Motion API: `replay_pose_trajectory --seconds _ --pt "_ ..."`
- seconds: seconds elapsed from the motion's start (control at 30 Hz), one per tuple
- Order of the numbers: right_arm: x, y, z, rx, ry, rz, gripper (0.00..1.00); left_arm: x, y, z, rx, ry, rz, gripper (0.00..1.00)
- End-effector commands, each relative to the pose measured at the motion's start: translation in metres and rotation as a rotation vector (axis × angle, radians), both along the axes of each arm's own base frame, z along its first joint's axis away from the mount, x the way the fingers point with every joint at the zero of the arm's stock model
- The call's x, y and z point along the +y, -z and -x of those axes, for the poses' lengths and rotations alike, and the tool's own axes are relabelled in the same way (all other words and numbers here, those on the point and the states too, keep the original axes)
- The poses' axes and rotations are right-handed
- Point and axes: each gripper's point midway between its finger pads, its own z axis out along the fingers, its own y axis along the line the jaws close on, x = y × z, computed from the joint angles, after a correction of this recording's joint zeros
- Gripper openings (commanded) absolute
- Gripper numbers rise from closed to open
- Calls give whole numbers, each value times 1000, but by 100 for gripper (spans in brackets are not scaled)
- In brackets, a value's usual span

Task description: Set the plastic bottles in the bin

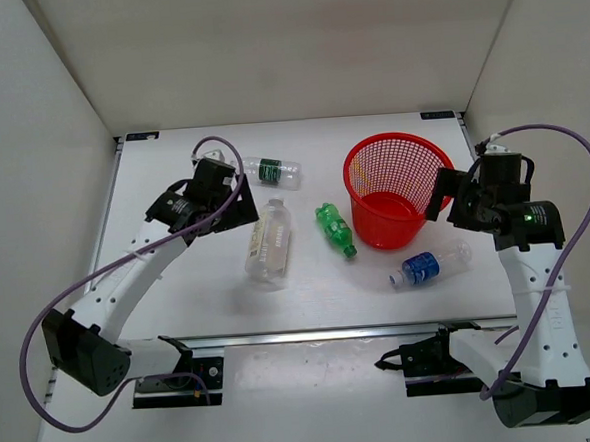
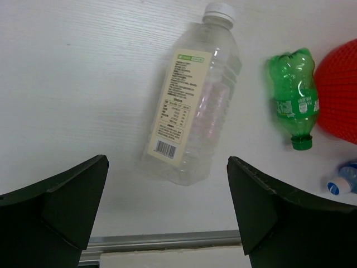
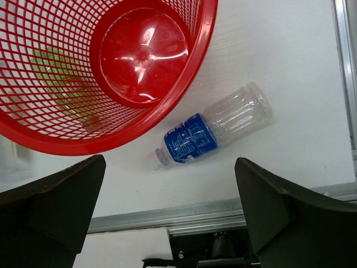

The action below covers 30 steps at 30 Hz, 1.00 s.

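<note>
Next, my right gripper closes on the clear lower half [image 1: 449,259] [image 3: 230,121] of the blue-label bottle, between the bottle's label and its bottom end.
Four bottles lie on the white table. The large clear one with a pale label [image 1: 268,245] [image 2: 192,106] lies just ahead of my open, empty left gripper [image 1: 239,208] [image 2: 167,162]. The clear one with a dark-green label [image 1: 270,170] lies at the back. The small all-green bottle [image 1: 336,229] [image 2: 294,97] lies left of the red mesh bin [image 1: 385,220] [image 3: 56,84], which stands upright and empty. The blue-label bottle [image 1: 428,265] [image 3: 215,131] lies right of the bin's base, below my open, empty right gripper [image 1: 442,192] [image 3: 170,161].
A metal rail [image 1: 322,333] runs along the table's near edge. White walls close in the left, back and right. The bin's edge [image 2: 340,89] and the blue bottle's cap [image 2: 337,186] show at the right of the left wrist view.
</note>
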Motion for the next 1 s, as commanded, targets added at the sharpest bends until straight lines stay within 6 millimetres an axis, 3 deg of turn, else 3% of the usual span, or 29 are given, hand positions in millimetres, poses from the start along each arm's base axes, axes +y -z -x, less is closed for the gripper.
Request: replay_pose_trajectory --seconds 0.0,0.03,0.1,0.23,0.37,0.57,0.7,0.97 --pt "8 -17 -9 -86 -21 -14 99 -23 3 -2 -6 84 -5 99" --pt "5 -18 -9 -102 10 -17 99 -35 1 -1 -12 133 -10 99" --pt "4 -23 -9 -140 17 -2 99 -48 23 -4 48 169 -81 98" --pt "-1 -8 -2 -109 72 -15 100 -70 45 -16 103 232 -209 98" --pt "-1 2 0 -108 69 -67 97 -60 53 -33 114 204 -246 98" --pt "-3 13 12 -93 104 -76 99 -61 57 -49 84 264 -310 98" --pt "7 12 12 -118 86 -130 99 -55 87 -50 168 315 -348 99" --pt "19 15 2 -123 37 -167 99 -57 102 -58 184 403 -228 99"
